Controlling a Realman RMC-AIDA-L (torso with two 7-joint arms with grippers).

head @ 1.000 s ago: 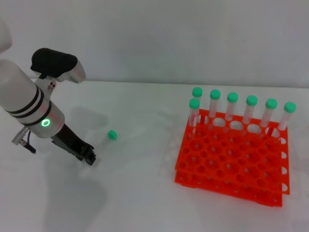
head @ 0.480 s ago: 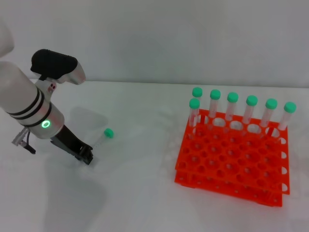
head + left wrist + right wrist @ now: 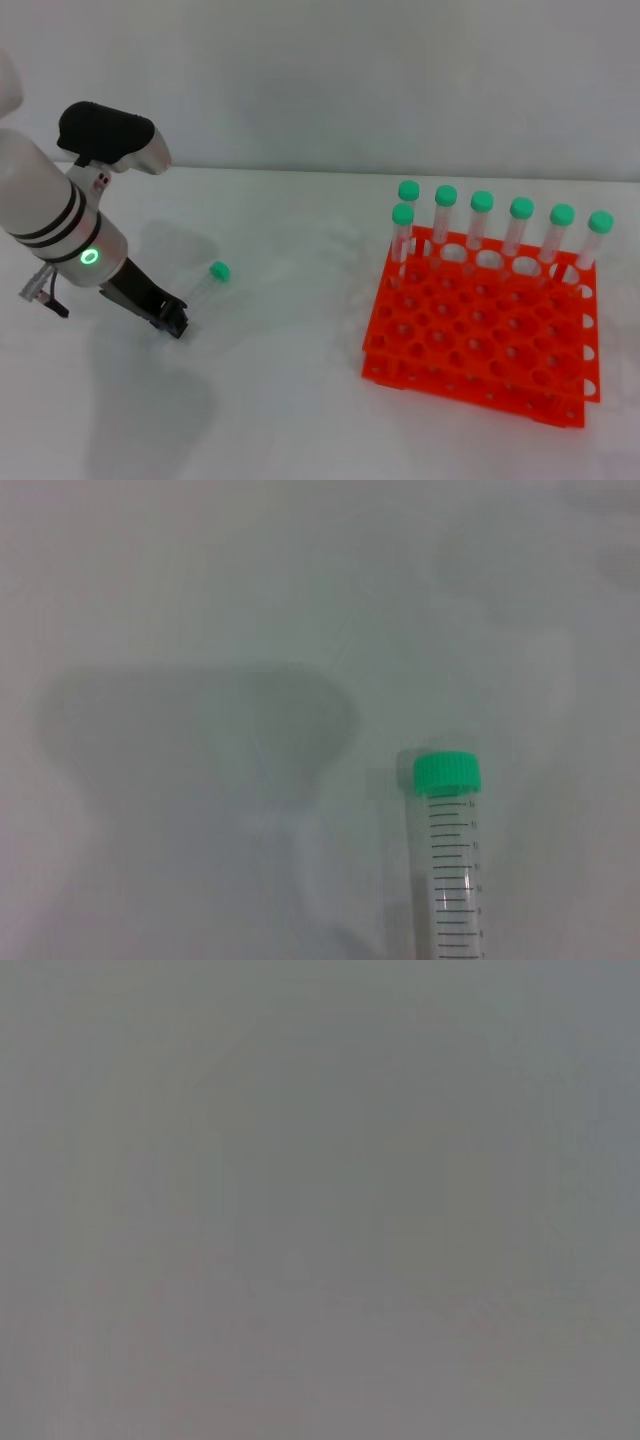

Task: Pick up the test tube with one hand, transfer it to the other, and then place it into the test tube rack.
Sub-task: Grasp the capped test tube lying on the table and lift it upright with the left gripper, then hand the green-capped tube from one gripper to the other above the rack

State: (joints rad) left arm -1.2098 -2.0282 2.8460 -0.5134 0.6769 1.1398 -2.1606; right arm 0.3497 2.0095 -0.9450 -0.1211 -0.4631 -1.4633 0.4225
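The test tube will pass from my left gripper, which will let go of it, into my right gripper by the rack's back corner tubes (image 3: 403, 228).
The test tube (image 3: 205, 287), clear with a mint-green cap, sticks out from my left gripper (image 3: 174, 322) towards the rack, low over the white table. The black gripper, on the thick silver-white arm with the green light ring, is shut on the tube's lower end. In the left wrist view the test tube (image 3: 448, 865) shows with its cap pointing away and graduation marks on its side. The orange test tube rack (image 3: 480, 330) stands on the right. My right gripper is out of view; the right wrist view shows only plain grey.
Several capped tubes (image 3: 482, 222) stand in the back row of the rack, and one more at its back left corner. The white table (image 3: 300, 400) stretches between the left gripper and the rack. A grey wall lies behind.
My left gripper has moved slightly left and away from the rack, and the test tube has moved along with it.
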